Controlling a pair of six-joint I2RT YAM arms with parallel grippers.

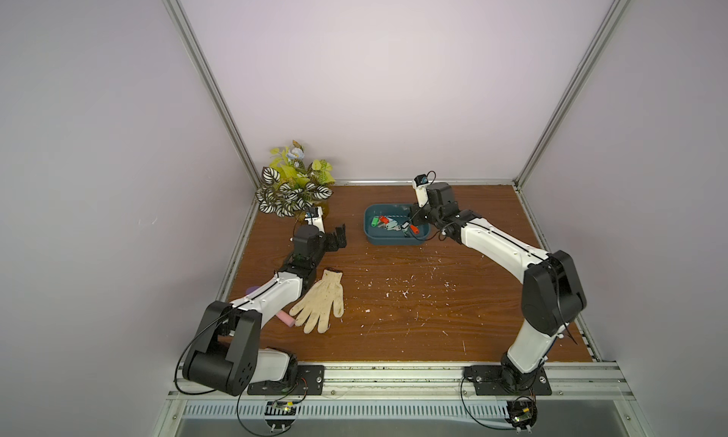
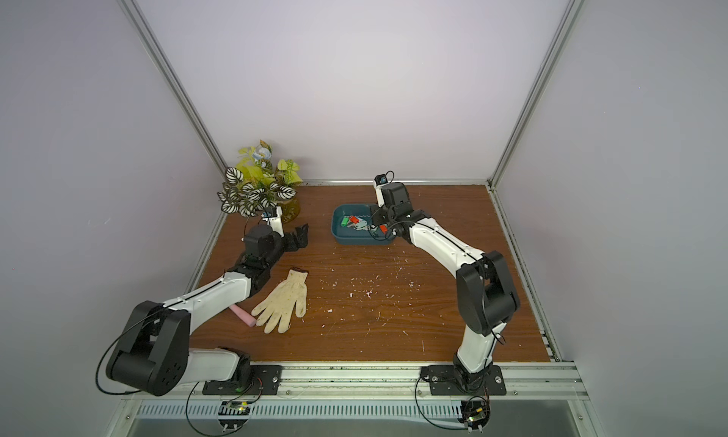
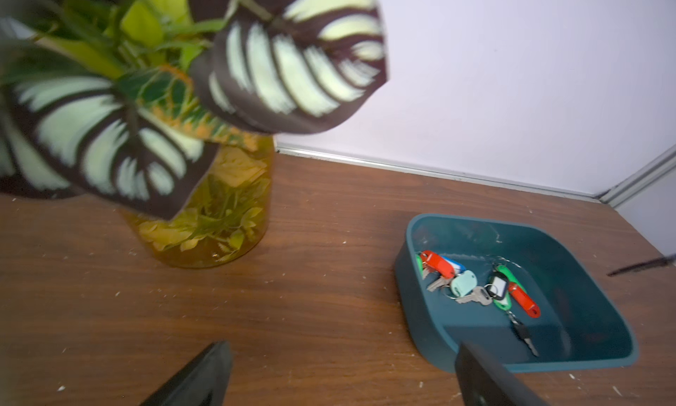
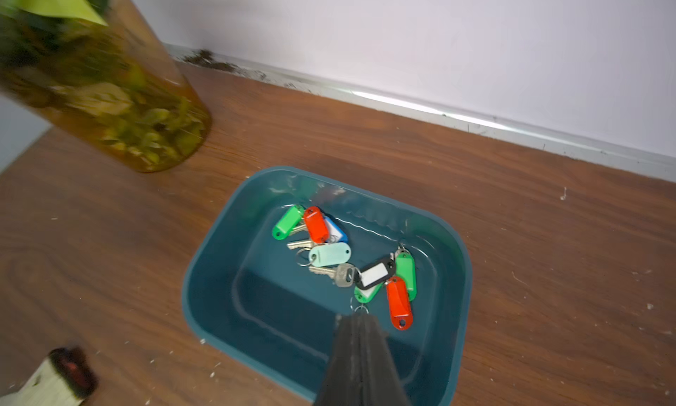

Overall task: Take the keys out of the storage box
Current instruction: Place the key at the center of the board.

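Observation:
Next, my left gripper grabs the pale tag [image 1: 392,224] [image 3: 464,284] of the key that lies between the red and black tags in the storage box.
The storage box [image 4: 205,276] is a dark teal tub near the back of the table, seen in both top views [image 1: 370,234] [image 2: 338,236]. Several keys [image 4: 329,254] with red, green, blue, pale and black tags lie on its floor [image 3: 464,283]. My right gripper [image 4: 360,317] is above the box [image 1: 411,223], its fingers pressed together over a key ring that lies on the box floor. The key on that ring shows in the left wrist view. My left gripper [image 3: 342,349] stands open over bare table left of the box [image 1: 338,238], holding nothing.
A leafy plant in an amber jar [image 1: 295,195] stands at the back left, close to the left wrist. A cream work glove [image 1: 321,303] and a pink cylinder [image 1: 285,319] lie front left by the left arm. White specks dot the wooden table [image 1: 433,317].

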